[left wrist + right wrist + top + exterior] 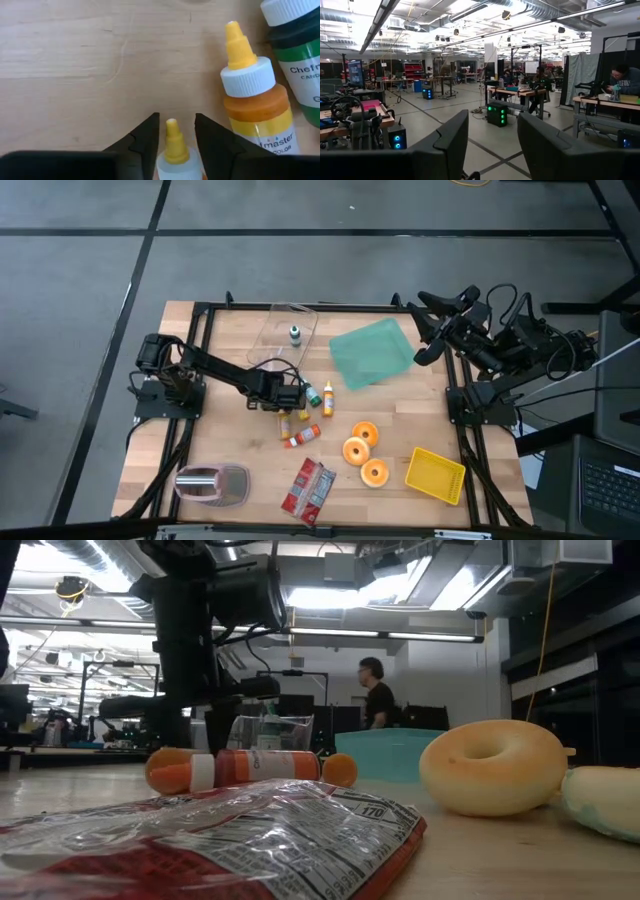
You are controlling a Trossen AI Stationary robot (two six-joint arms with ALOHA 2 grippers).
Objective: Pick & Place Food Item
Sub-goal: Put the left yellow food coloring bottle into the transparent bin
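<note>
The fingers of my left gripper are too far toward the yellow nozzle of the small bottle, so I will open, move toward the bottle's body and close around the small bottle's white cap [178, 166].
My left gripper [175, 131] points steeply down at the table's middle [288, 402] and is partly open over a small bottle [172, 150] with a yellow nozzle and a white cap. Its body is hidden under the gripper. Beside it an orange bottle [252, 95] and a green bottle [297, 60] lie on their sides on the wood. My right gripper [492, 145] is raised at the table's far right [428, 350], open with nothing between its fingers. My left gripper is around the small bottle's yellow nozzle [176, 167], one finger [145, 142] on each side, without gripping the bottle. The fingers come from above, pointing down, with the yellow nozzle [172, 135] sticking out between their tips. The bottle seems to lie on the table; its body is hidden.
More small bottles [300, 437] lie near the middle. A clear box [285, 330] and an open teal box [372, 352] sit at the far side. Three orange doughnuts [363, 450], a yellow tray [435, 475], a red packet [307, 490] and a pink-filled tub [212, 483] sit near the front.
</note>
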